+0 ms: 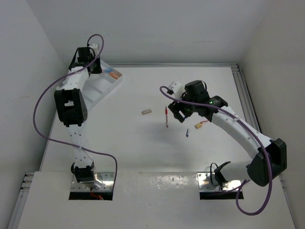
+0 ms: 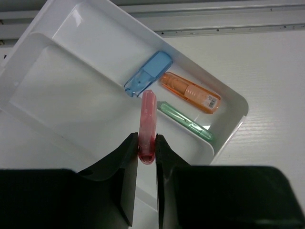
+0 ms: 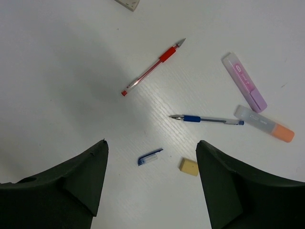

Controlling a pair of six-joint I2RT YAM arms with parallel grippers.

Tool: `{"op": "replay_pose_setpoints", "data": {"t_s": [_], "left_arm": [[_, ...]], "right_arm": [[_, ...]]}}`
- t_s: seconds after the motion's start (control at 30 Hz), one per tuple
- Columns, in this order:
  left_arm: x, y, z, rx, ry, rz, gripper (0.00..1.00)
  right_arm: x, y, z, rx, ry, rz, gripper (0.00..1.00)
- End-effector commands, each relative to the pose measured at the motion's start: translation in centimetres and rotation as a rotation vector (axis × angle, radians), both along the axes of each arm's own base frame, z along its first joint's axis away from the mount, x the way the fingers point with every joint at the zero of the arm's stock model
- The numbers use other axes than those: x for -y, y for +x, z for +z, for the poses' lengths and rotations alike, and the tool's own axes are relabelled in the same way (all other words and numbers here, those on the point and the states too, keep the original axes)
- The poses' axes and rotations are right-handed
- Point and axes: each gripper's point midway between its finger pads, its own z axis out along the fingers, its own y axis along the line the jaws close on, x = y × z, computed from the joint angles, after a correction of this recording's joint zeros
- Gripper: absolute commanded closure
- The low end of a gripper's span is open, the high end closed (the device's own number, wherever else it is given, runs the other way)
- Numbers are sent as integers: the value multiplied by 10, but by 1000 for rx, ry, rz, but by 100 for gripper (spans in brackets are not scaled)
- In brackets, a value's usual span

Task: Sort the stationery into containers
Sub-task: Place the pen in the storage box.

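My left gripper will release the pink marker in the tray's end compartment (image 1: 110,75) (image 2: 165,95), between the blue marker and the green marker.
My left gripper (image 2: 147,143) is shut on the lower end of a pink marker (image 2: 147,112), which hangs tilted over the white tray (image 2: 71,95). In the tray's end compartment lie a blue marker (image 2: 148,73), an orange marker (image 2: 190,92) and a green marker (image 2: 187,121). My right gripper (image 3: 151,142) stands open above the table with nothing between its fingers. Below it lie a blue pen cap (image 3: 150,157), a beige eraser (image 3: 188,166), a blue pen (image 3: 207,119), a red pen (image 3: 152,68), a pink-purple marker (image 3: 244,82) and an orange-tipped marker (image 3: 264,124).
The tray (image 1: 102,90) sits at the far left of the table, under the left gripper (image 1: 95,66). A second beige eraser (image 1: 146,112) lies left of the red pen (image 1: 166,116). White walls close in the left, back and right sides.
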Motion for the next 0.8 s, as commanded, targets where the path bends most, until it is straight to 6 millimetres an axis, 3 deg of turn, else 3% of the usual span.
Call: {"op": "replay_pose_setpoints", "data": {"t_s": [0.0, 0.17, 0.57, 0.77], "left_arm": [[9, 19, 29, 93, -32, -15, 100], [10, 28, 24, 106, -53, -18, 100], [9, 36, -8, 57, -76, -14, 100], [-17, 38, -5, 74, 48, 105, 100]], "right_arm": [[-4, 2, -3, -15, 32, -11, 28], [-5, 2, -6, -22, 32, -12, 28], [-4, 7, -6, -17, 31, -28, 28], [-7, 7, -8, -28, 36, -22, 28]]}}
